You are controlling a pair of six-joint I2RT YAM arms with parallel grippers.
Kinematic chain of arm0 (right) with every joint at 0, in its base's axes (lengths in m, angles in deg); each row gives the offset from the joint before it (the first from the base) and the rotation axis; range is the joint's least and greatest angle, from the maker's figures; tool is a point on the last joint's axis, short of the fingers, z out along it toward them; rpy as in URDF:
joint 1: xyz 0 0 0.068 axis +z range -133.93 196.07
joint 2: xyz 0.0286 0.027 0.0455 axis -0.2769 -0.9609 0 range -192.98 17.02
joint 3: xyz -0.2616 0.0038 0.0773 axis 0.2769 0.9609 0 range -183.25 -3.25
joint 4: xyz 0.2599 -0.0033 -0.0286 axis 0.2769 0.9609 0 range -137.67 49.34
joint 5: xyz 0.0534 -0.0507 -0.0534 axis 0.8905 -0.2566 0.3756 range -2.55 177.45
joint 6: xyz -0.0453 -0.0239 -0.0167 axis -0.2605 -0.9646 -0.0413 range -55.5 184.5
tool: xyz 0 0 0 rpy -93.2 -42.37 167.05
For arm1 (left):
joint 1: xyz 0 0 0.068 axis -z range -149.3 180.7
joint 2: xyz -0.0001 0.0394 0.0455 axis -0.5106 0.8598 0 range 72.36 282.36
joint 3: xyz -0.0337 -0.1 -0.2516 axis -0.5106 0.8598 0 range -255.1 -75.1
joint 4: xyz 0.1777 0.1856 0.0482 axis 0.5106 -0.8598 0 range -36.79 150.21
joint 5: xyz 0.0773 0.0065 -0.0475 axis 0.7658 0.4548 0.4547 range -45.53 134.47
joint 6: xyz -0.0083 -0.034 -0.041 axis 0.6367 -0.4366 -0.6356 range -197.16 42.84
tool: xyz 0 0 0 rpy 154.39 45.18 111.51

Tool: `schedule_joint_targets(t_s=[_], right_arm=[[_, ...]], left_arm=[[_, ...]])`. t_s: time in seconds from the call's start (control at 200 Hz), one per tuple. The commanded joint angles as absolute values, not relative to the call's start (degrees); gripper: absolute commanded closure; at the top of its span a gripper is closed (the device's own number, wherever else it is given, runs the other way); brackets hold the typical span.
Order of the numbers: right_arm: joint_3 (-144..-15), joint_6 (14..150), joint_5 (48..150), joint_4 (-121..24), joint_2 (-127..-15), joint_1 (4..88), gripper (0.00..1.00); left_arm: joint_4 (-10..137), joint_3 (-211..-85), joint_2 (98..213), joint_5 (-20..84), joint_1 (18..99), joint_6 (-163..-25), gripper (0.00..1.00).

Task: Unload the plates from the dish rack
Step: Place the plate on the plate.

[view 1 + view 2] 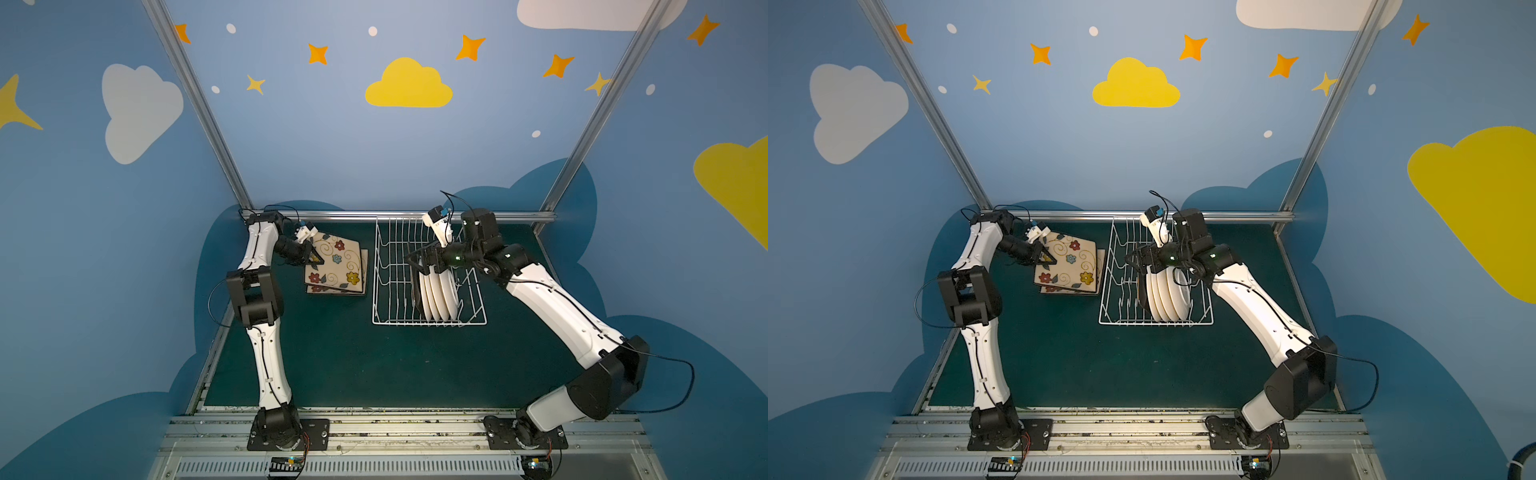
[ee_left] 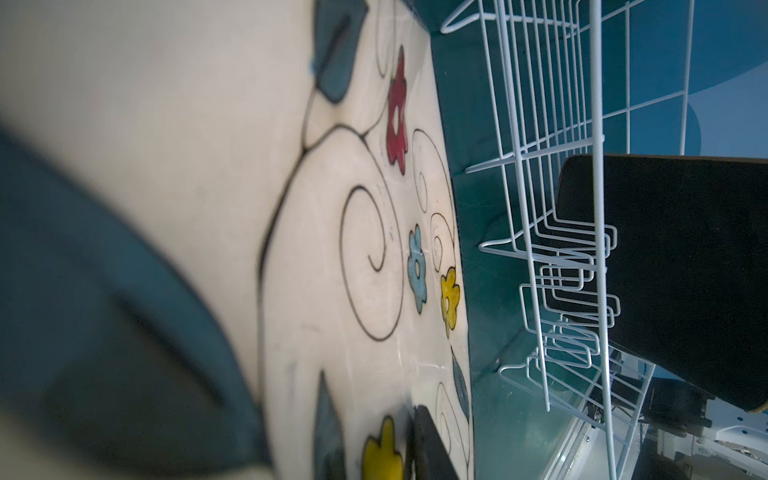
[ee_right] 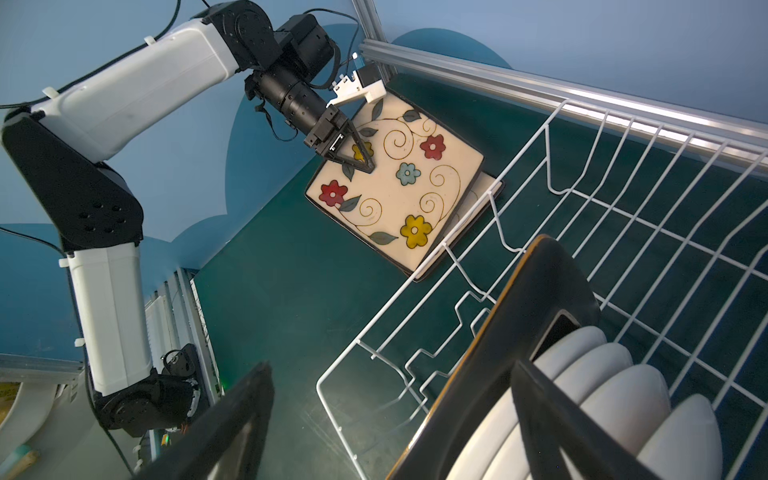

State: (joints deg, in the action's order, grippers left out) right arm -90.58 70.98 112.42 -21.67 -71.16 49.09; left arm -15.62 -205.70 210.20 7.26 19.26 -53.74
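Note:
My left gripper needs to let go of the cream flowered plate squarely on the short stack (image 1: pixel 336 268) next to the dish rack.
A cream flowered plate (image 1: pixel 338 268) (image 1: pixel 1073 268) (image 3: pixel 409 185) (image 2: pixel 353 249) lies askew on top of a short stack of like plates (image 3: pixel 487 194) on the green mat, left of the dish rack. My left gripper (image 1: pixel 316 261) (image 1: pixel 1048 261) (image 3: pixel 368 164) is shut on its left edge, one finger (image 2: pixel 428 449) lying over the face. In the white wire dish rack (image 1: pixel 428 323) (image 1: pixel 1154 323) (image 3: pixel 552 183) a black-backed square plate (image 3: pixel 519 316) (image 2: pixel 685 270) and several round white plates (image 1: pixel 438 291) (image 1: pixel 1167 295) (image 3: pixel 602 374) stand on edge. My right gripper (image 1: pixel 419 259) (image 1: pixel 1140 259) (image 3: pixel 390 365) is open, straddling the black plate's top edge.
The rack stands against the back rail (image 1: pixel 399 216), its left half holding only bare prongs. Blue walls close in the back and both sides. Green mat (image 1: pixel 374 365) stretches from the rack to the front rail.

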Motion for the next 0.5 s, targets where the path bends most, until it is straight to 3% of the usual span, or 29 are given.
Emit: schedule_joint_targets(t_s=[0.0,0.496], right_arm=[[-92.6,69.8,111.5,-20.3,-71.8,49.6,0.11],[-94.4,68.8,110.9,-19.6,-74.1,50.3,0.11]], left_arm=[[-16.1,-208.6,209.9,-2.3,19.2,-51.9,0.97],[-17.9,-211.3,214.6,-3.8,18.8,-51.7,0.97]])
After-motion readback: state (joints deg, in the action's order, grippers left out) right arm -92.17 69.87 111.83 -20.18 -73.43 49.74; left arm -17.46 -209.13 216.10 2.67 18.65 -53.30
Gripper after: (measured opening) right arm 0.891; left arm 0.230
